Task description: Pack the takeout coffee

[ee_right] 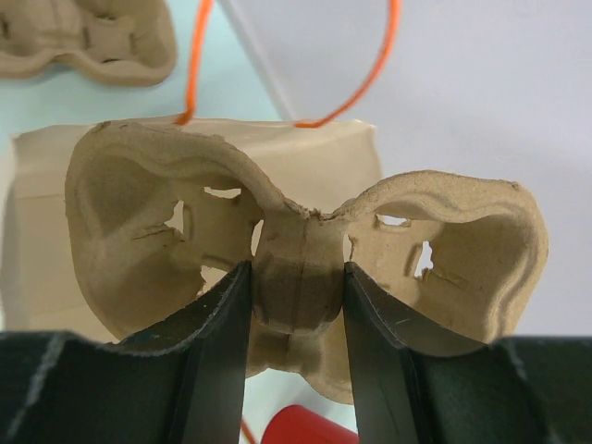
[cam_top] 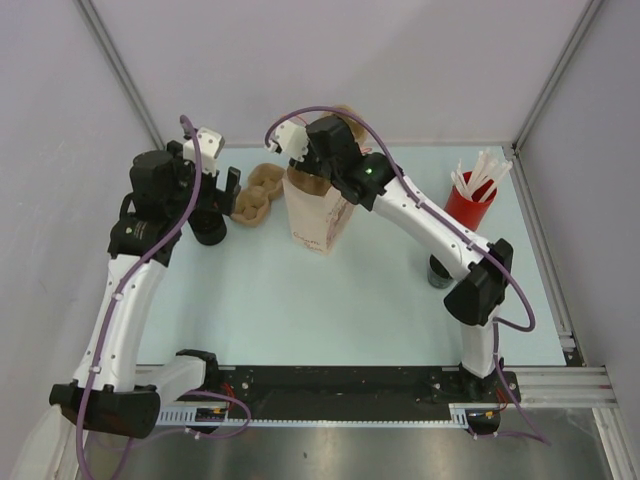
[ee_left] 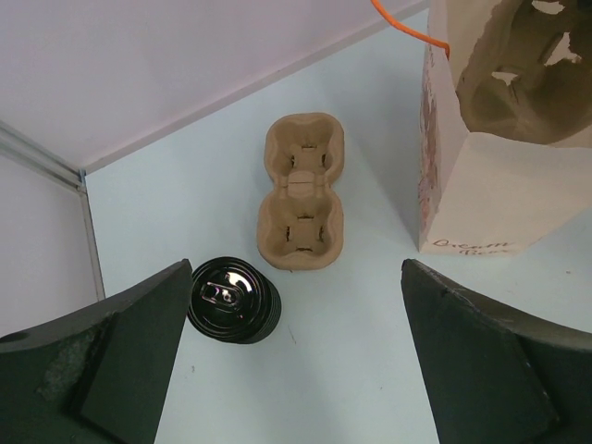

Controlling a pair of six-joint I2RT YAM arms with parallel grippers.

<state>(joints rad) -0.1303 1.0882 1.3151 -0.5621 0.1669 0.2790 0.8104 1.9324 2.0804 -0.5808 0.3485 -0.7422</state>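
Next, my left gripper will go to the paper bag's orange handle [cam_top: 301, 120] [ee_left: 401, 25], on the side facing the flat pulp carrier, and close there.
The takeout coffee [ee_left: 231, 301], a short black cup with a ribbed side and a black lid, stands on the table beside my left gripper's left finger [ee_left: 111, 361], apart from it. My left gripper [ee_left: 296, 277] hangs open above the table with nothing between its fingers; in the top view the left gripper [cam_top: 212, 195] is at the table's left. My right gripper [ee_right: 296, 277] is shut on the middle bridge of a brown pulp cup carrier [ee_right: 444, 240]. It holds the carrier [ee_left: 527, 74] upright at the mouth of the paper bag [cam_top: 318, 215].
A second pulp carrier [ee_left: 301, 190] lies flat between the coffee and the bag [ee_left: 481, 185]. A red cup of white sticks [cam_top: 468, 205] stands at the right. Another black cup [cam_top: 438, 272] is partly hidden by the right arm. Walls close the back and sides.
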